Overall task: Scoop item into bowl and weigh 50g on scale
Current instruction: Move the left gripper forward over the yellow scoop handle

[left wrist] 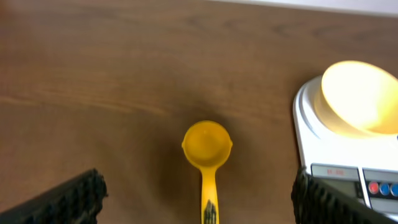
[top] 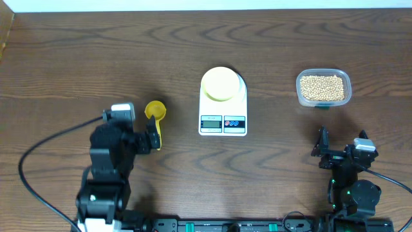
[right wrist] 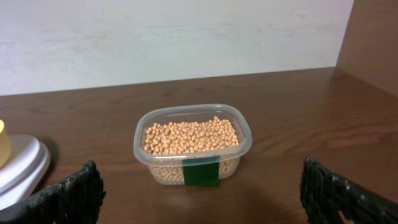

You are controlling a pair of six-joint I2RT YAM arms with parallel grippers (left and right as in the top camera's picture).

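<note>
I should use my left gripper to grab the rim of the bright yellow scoop's cup [top: 146, 109] [left wrist: 184, 145], on the side of the cup away from the white scale.
The tan beans [top: 322, 87] fill a clear plastic container [top: 301, 90] at the right back; they also show in the right wrist view [right wrist: 190, 135]. The pale-yellow bowl [top: 219, 84] stands empty on the white scale [top: 223, 124], seen in the left wrist view as bowl [left wrist: 360, 96] and scale [left wrist: 306, 134]. A bright yellow scoop [top: 155, 111] lies left of the scale, its handle pointing to the front. My left gripper [top: 153, 138] is open, its fingers [left wrist: 198, 202] wide apart, high above the scoop's handle [left wrist: 208, 186]. My right gripper [top: 322, 147] is open and empty [right wrist: 202, 205], in front of the container.
The container has a green label [right wrist: 201, 172] on its near side. The scale's edge [right wrist: 22, 165] shows at the left of the right wrist view. A pale wall [right wrist: 174, 37] rises behind the table's back edge.
</note>
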